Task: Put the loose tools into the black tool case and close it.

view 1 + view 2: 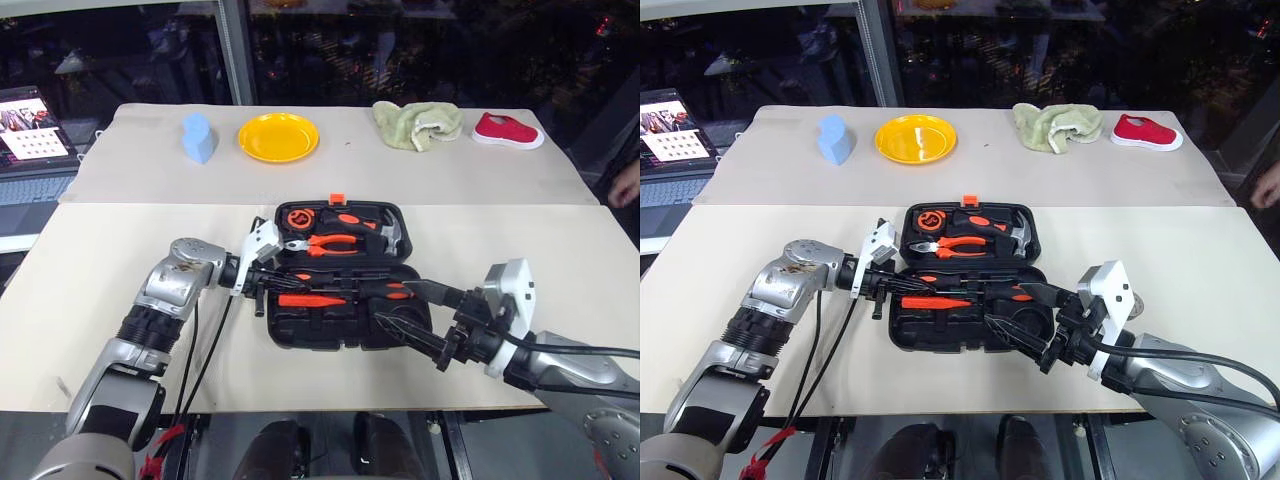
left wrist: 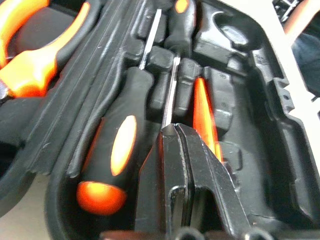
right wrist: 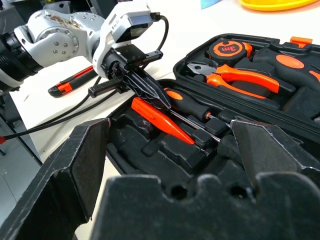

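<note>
My left gripper's closed fingers are at the screwdriver's stem, next to the red tester. My left gripper will open and take the tester (image 3: 148, 112) by its thick end.
The black tool case (image 1: 300, 340) lies open at the table's middle, its orange latch (image 1: 337, 199) on the far side. Two screwdrivers (image 2: 115, 150) (image 2: 172, 85) and the red tester (image 3: 160, 120) lie in the near half. My left gripper (image 2: 172, 131) is shut, with its tips at the end of one screwdriver's shaft; I cannot tell whether it pinches the shaft. The utility knife (image 3: 70, 82) lies on the table outside the case, beside the left wrist. Over the near half's right part, my right gripper (image 1: 395, 303) hangs open with nothing in it.
Orange-handled pliers (image 1: 335, 243), a hammer (image 1: 392, 232) and a tape measure (image 1: 298, 217) sit in the far half. At the table's back are a blue object (image 1: 199, 137), a yellow plate (image 1: 278, 136), a green cloth (image 1: 417, 124) and a red shoe (image 1: 506, 130). A person's hand (image 1: 625, 185) shows at the right edge.
</note>
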Available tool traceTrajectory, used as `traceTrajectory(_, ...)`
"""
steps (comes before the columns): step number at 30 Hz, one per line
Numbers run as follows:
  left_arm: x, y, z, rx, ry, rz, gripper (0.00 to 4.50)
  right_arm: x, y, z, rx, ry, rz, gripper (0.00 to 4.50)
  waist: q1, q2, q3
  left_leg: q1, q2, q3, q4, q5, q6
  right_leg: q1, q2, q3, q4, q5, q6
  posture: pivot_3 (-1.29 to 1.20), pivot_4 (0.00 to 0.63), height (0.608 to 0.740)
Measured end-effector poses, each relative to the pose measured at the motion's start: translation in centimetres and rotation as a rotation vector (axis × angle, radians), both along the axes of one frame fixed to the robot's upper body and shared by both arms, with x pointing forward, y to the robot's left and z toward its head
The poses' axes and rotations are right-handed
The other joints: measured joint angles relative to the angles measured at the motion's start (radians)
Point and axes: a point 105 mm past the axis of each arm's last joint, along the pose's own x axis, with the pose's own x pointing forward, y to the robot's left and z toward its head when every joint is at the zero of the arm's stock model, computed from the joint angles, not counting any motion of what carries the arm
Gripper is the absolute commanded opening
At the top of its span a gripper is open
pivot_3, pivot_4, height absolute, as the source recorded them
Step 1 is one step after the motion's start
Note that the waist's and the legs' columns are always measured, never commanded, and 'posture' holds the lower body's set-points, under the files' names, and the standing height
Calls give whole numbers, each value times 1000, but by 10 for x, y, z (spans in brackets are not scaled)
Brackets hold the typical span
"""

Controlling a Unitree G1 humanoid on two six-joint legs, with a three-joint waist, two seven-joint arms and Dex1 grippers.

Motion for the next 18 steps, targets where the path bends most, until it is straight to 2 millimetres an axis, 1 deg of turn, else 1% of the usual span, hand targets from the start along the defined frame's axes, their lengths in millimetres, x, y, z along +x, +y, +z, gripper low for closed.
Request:
traceTrajectory(3, 0, -1, 3, -10, 22, -11, 23, 0, 0, 0, 0, 1, 1, 4500, -1, 0, 0, 0, 0, 0, 0, 0, 0, 0, 0, 0, 0, 0, 0, 0, 150, 740)
traceTrajectory(5, -2, -2, 6, -27, 46, -25, 23, 0, 0, 0, 0, 0, 1, 4500, 0, 0, 0, 0, 0, 0, 1, 0, 0, 0, 1, 0, 0, 0, 0, 0, 150, 740)
traceTrajectory(9, -1, -1, 17, -33, 40, -47, 23, 0, 1, 0, 0, -2, 2, 4500, -1, 0, 0, 0, 0, 0, 2, 0, 0, 0, 1, 0, 1, 0, 0, 0, 150, 740)
traceTrajectory(12, 1, 1, 22, -29, 43, -51, 728, 0, 0, 0, -2, -3, 1, 4500, -2, 0, 0, 0, 0, 0, 2, 0, 0, 0, 2, -1, 1, 1, 1, 0, 150, 740)
traceTrajectory(14, 1, 4, 26, -25, 53, -60, 1537, 0, 0, 0, -2, -3, 1, 4500, -3, 0, 0, 0, 0, 1, 2, 0, 0, 0, 3, -1, 1, 1, 1, 0, 150, 740)
traceTrajectory(15, 0, 5, 27, -23, 57, -64, 1813, 0, 0, 0, -2, -3, 1, 4500, -3, 0, 0, 0, 0, 1, 2, 0, 0, 0, 4, -1, 1, 1, 1, 0, 150, 740)
traceTrajectory(17, -1, 7, 28, -15, 57, -75, 2517, 0, 0, 0, -2, -3, 1, 4500, -4, 0, 0, 0, 0, 1, 2, 0, 0, 0, 4, -1, 1, 1, 1, 0, 150, 740)
traceTrajectory(18, -1, 8, 27, -3, 51, -83, 3010, 0, 0, 0, -2, -3, 1, 4500, -4, 0, 0, 0, 0, 1, 2, 0, 0, 1, 4, -1, 1, 1, 1, 0, 150, 740)
